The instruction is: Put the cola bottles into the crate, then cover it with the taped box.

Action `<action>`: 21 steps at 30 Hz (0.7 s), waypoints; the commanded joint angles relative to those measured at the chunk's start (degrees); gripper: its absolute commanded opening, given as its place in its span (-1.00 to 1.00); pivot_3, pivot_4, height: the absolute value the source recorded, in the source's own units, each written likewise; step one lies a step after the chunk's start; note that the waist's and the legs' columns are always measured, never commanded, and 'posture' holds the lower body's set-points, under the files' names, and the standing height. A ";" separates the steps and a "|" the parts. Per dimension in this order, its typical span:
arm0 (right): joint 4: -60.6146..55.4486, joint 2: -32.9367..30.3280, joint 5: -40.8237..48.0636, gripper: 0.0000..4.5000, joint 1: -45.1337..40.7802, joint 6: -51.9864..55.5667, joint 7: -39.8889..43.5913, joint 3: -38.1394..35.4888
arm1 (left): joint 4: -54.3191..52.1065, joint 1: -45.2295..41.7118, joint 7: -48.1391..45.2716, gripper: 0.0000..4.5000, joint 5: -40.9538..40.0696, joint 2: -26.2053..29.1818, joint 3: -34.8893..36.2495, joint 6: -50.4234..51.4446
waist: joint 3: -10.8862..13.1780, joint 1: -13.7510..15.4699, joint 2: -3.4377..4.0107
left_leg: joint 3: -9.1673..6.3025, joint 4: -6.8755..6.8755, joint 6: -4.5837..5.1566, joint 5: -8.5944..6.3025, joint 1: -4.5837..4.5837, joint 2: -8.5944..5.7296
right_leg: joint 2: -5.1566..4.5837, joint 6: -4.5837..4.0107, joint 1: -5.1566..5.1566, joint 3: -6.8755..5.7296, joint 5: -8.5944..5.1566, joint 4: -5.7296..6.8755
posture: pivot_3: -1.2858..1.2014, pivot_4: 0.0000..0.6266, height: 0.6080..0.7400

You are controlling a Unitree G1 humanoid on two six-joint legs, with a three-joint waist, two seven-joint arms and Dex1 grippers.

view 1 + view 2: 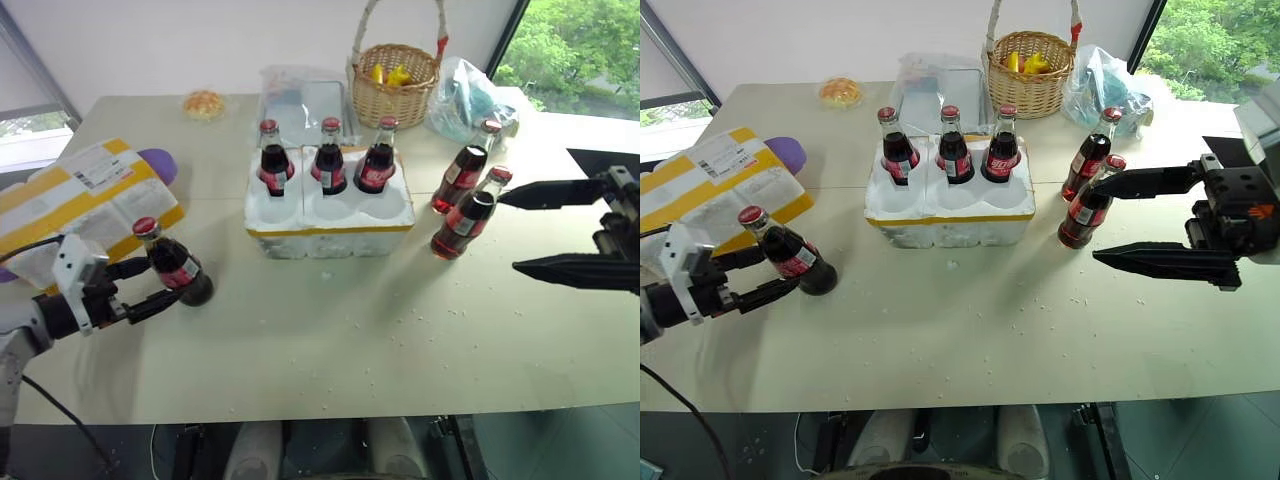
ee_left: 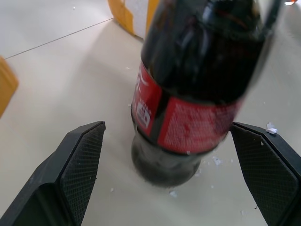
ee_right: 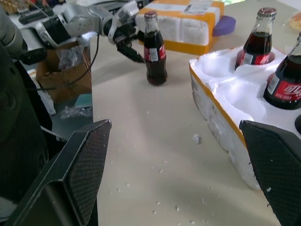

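Next, I close my right gripper on the red label (image 1: 462, 222) of the cola bottle that is nearer in the pair standing beside the crate.
The crate (image 1: 330, 222) sits mid-table with three cola bottles (image 1: 330, 158) upright in its back wells, and its front wells hold nothing. Two more cola bottles (image 1: 465, 212) stand just right of it. Left of the crate stands a single cola bottle (image 1: 172, 262). My left gripper (image 1: 160, 283) is open, with one finger (image 2: 80, 160) on each side of that bottle and clear of the glass. My right gripper (image 1: 508, 232) is open at the right, its tips close to the two bottles. The taped box (image 1: 80, 205) lies at the far left, behind my left gripper.
A wicker basket (image 1: 395, 80) stands behind the crate, with clear plastic bags (image 1: 300, 95) on either side of it. A bun (image 1: 203, 103) lies at the back left, and a purple object (image 1: 160, 162) lies behind the taped box. Foam crumbs dot the tabletop (image 1: 350, 340).
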 commanded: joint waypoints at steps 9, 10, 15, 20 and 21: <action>-1.95 0.48 5.11 1.00 -1.44 -0.47 -6.05 0.34 | 1.38 -5.60 0.83 0.95 0.38 -0.16 -4.77 0.35 | 0.00 -0.08 0.00 | 0.00 -0.01 0.00 0.00 0.00 0.00 | 0.01 0.06 0.00 0.00 0.03 0.00 | 0.03 -0.52 0.96; -2.06 0.61 5.41 1.00 -1.38 -0.47 -6.46 0.31 | 1.16 -5.42 0.04 0.95 -0.02 0.05 -5.12 0.63 | 0.00 -0.05 0.00 | 0.00 -0.01 0.00 0.00 0.01 0.00 | 0.01 0.05 0.00 0.00 0.03 0.01 | 0.03 -0.52 0.96; -2.52 0.96 6.11 1.00 -0.68 -0.77 -7.60 0.06 | -0.17 -5.08 -0.95 0.24 -1.22 1.20 -4.74 1.85 | 0.00 -0.05 -0.01 | -0.01 0.00 0.00 0.00 0.00 0.00 | 0.01 0.01 0.01 0.00 0.01 0.00 | 0.03 -0.52 0.96; -2.41 1.46 5.78 1.00 0.02 -1.82 -8.10 0.41 | -0.44 -9.28 -2.70 0.25 -2.75 4.12 -5.16 5.47 | 0.03 -0.04 -0.06 | -0.02 -0.01 0.01 0.00 -0.01 0.00 | 0.02 0.01 0.00 -0.01 0.01 0.00 | 0.03 -0.52 0.96; -2.43 1.64 5.75 1.00 0.15 -2.03 -8.24 0.43 | -0.40 -10.88 -3.41 0.25 -3.23 4.96 -5.35 6.34 | 0.03 -0.04 -0.07 | -0.02 0.00 0.01 0.00 -0.01 0.00 | 0.02 0.01 0.00 -0.01 0.00 0.00 | 0.03 -0.52 0.96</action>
